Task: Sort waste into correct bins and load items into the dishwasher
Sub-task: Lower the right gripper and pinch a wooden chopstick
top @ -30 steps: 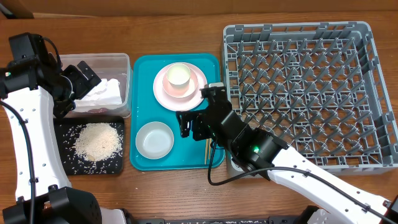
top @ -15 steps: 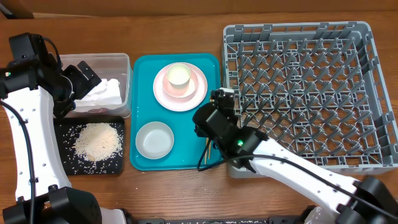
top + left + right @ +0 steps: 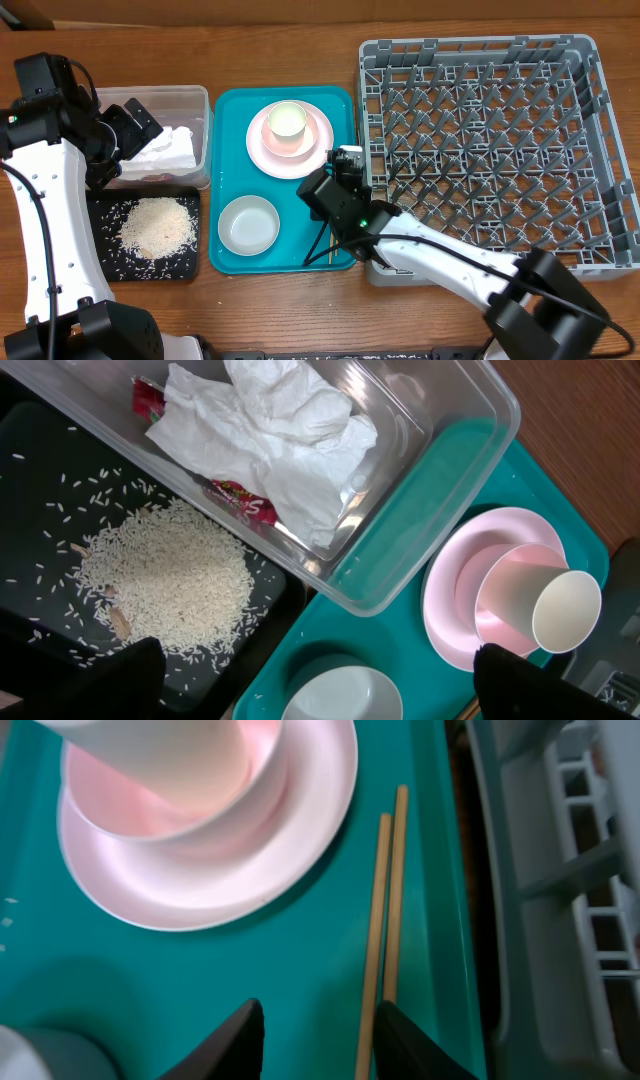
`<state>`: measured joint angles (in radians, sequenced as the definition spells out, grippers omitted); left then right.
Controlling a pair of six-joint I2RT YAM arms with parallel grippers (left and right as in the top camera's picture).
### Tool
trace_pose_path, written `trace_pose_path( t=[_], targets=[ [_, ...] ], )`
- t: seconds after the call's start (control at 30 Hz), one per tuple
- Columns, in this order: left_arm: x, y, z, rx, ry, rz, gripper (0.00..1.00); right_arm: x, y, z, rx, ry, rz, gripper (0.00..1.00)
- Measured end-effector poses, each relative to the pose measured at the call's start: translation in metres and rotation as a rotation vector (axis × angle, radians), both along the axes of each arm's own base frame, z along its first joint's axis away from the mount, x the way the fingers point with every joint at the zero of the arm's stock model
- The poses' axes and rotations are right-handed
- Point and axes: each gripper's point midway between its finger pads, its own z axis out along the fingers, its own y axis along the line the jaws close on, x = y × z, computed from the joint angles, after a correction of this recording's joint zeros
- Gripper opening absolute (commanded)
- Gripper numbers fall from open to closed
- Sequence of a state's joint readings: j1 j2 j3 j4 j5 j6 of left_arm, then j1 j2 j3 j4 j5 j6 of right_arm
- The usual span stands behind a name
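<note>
The chopsticks lie close together under the fingertip of my right gripper, so next I spread them and close on the chopstick nearer the pink plate (image 3: 375, 910).
The wooden chopsticks (image 3: 390, 890) lie side by side on the teal serving tray (image 3: 250, 970), along its right edge next to the grey dish rack (image 3: 560, 870). My right gripper (image 3: 318, 1025) is low over the tray with its jaws partly apart. The chopsticks run along the inner side of its right finger and nothing is clamped. In the overhead view the arm hides most of the chopsticks (image 3: 330, 250). The pink plate (image 3: 290, 140) carries the cream cup (image 3: 286, 121). My left gripper (image 3: 320, 680) hangs wide open and empty above the clear tub (image 3: 190, 100).
Crumpled tissue (image 3: 280, 450) and a red wrapper (image 3: 240, 500) lie in the clear tub. Rice (image 3: 157, 225) is heaped in the black tray (image 3: 110, 265). A pale bowl (image 3: 248, 225) sits at the teal tray's front. The rack (image 3: 480, 150) fills the right side.
My right arm has swung over the tray's right edge and lined up with the chopsticks, and its jaws have narrowed. The left arm has not moved.
</note>
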<state>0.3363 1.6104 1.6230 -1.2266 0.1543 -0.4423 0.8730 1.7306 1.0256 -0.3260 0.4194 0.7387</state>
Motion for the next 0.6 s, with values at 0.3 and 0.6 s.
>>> trace_pose_path(
  t=[0.3,0.6],
  targets=[
    [0.0,0.0,0.0,0.0,0.0,0.0,1.0,0.003,0.003,-0.015,-0.026,0.007,0.017,0.37],
    [0.0,0.0,0.0,0.0,0.0,0.0,1.0,-0.004,0.014,-0.026,0.002,0.057,0.07,1.0]
  ],
)
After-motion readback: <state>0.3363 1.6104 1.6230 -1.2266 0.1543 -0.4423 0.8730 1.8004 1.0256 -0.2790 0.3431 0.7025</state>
